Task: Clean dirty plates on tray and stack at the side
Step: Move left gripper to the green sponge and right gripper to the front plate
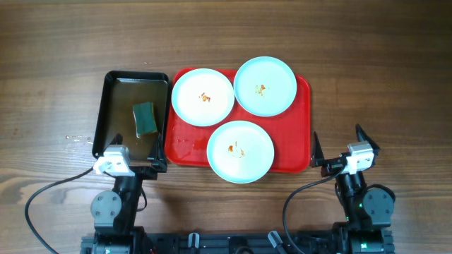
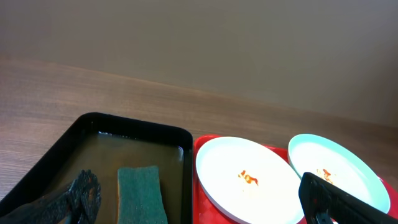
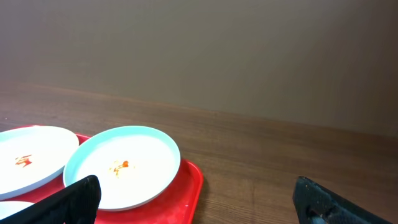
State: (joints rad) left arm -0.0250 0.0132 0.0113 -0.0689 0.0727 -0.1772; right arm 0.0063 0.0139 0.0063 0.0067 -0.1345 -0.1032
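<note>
My left gripper is going to close on the middle of the green sponge [image 1: 145, 119] [image 2: 142, 200] in the black tray and squeeze its long sides together.
Three pale mint-white plates lie on the red tray [image 1: 299, 152], each with orange-red smears: one at the back left [image 1: 203, 97], one at the back right [image 1: 265, 85], one at the front [image 1: 240, 151]. My left gripper [image 1: 129, 164] is open and empty at the near edge of the black tray. My right gripper [image 1: 340, 149] is open and empty just right of the red tray's near right corner. The left wrist view shows the back-left plate [image 2: 249, 177] and the back-right plate [image 2: 339, 171]. The right wrist view shows the back-right plate [image 3: 124, 167] on the red tray [image 3: 186, 186].
A black tray [image 1: 120, 88] holding brownish water and a green sponge [image 1: 145, 118] stands left of the red tray; both show in the left wrist view, the tray [image 2: 74, 134] and the sponge [image 2: 142, 194]. Bare wooden table [image 1: 381, 77] surrounds both trays.
</note>
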